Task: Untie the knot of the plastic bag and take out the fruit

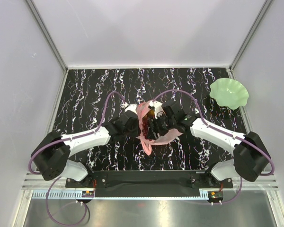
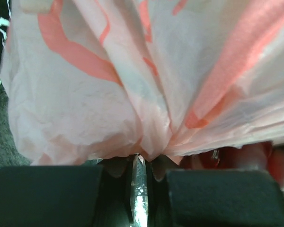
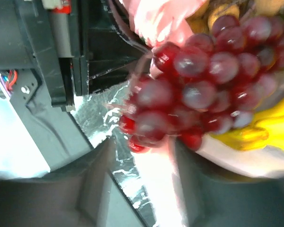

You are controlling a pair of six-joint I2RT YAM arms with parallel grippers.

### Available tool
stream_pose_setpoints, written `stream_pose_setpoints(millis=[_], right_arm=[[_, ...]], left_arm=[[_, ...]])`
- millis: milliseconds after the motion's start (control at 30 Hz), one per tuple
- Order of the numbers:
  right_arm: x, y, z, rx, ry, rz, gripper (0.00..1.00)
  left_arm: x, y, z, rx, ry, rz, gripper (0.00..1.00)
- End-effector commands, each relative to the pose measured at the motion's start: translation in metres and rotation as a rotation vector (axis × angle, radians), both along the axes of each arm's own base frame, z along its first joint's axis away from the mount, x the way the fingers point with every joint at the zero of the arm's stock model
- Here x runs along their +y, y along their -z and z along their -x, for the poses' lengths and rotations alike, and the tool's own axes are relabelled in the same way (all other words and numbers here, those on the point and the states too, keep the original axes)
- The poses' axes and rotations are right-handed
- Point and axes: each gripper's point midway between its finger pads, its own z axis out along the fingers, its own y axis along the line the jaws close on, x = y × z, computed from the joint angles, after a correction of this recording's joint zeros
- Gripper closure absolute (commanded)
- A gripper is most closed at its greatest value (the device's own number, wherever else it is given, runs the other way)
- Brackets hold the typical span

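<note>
The grape bunch's stem sticks out toward the left gripper, away from the right gripper's fingers, so the right gripper should reach in farther and pinch that stem (image 3: 139, 68).
The crinkled pink plastic bag (image 1: 154, 139) lies at the table's middle between both arms. In the left wrist view the plastic bag (image 2: 85, 94) fills the picture, and my left gripper (image 2: 141, 163) is nearly shut, with a gathered fold of the bag pinched at its tips. My right gripper (image 3: 149, 156) stands open at the bag's mouth, its fingers (image 3: 99, 179) spread apart. The dark red grape bunch (image 3: 199, 80) sits right at those tips, touching or just beyond them. Yellow bananas (image 3: 270, 127) lie behind the grapes. In the top view both grippers (image 1: 132, 124) (image 1: 157, 126) meet over the bag.
A wavy green plate (image 1: 229, 92) stands at the back right of the black marbled table (image 1: 85, 94). White walls close the table's sides and back. The left arm's black body (image 3: 61, 47) is close to my right gripper.
</note>
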Motion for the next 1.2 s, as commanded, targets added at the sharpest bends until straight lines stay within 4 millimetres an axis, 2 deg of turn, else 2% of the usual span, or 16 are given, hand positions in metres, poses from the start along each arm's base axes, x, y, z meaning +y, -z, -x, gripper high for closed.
stream_pose_setpoints(millis=[0, 33, 67, 200, 267, 400, 500, 600, 833, 933, 967, 1000, 1033, 1167], right_arm=[[-0.001, -0.009, 0.002, -0.018, -0.02, 0.004, 0.29], [-0.006, -0.007, -0.007, -0.041, 0.03, 0.035, 0.21], [-0.007, -0.007, -0.009, -0.04, 0.044, 0.042, 0.02], [-0.003, -0.016, -0.018, -0.058, 0.096, 0.019, 0.0], [-0.009, -0.015, -0.032, -0.099, 0.182, 0.052, 0.0], [-0.021, -0.005, -0.056, -0.131, 0.312, 0.148, 0.0], [-0.024, 0.005, -0.068, -0.12, 0.382, 0.187, 0.0], [-0.017, 0.012, -0.07, -0.089, 0.384, 0.181, 0.06], [0.004, 0.024, -0.047, 0.026, 0.26, 0.122, 0.28], [0.006, 0.025, -0.038, 0.054, 0.215, 0.11, 0.63], [0.005, 0.026, -0.036, 0.06, 0.213, 0.12, 0.88], [0.004, 0.025, -0.037, 0.056, 0.215, 0.123, 0.96], [0.004, 0.024, -0.036, 0.053, 0.213, 0.123, 1.0], [0.004, 0.006, -0.035, 0.029, 0.203, 0.095, 1.0]], left_arm=[[-0.012, -0.012, -0.01, -0.048, 0.0, 0.068, 0.89], [-0.012, -0.012, -0.011, -0.048, 0.0, 0.069, 0.89], [-0.013, -0.012, -0.01, -0.046, 0.003, 0.07, 0.9], [-0.016, -0.006, -0.008, -0.026, 0.01, 0.077, 0.91], [-0.016, -0.004, -0.007, -0.023, 0.01, 0.08, 0.91], [-0.016, -0.008, -0.007, -0.027, 0.013, 0.088, 0.91], [-0.018, -0.012, -0.008, -0.036, 0.012, 0.095, 0.92], [-0.02, -0.015, -0.009, -0.037, 0.012, 0.107, 0.92], [-0.018, -0.02, -0.009, -0.047, 0.008, 0.111, 0.93], [-0.018, -0.021, -0.01, -0.049, 0.005, 0.111, 0.93], [-0.019, -0.02, -0.009, -0.047, 0.008, 0.111, 0.93], [-0.019, -0.02, -0.01, -0.048, 0.008, 0.112, 0.93], [-0.02, -0.02, -0.01, -0.048, 0.009, 0.114, 0.93], [-0.02, -0.019, -0.01, -0.043, 0.008, 0.11, 0.94]])
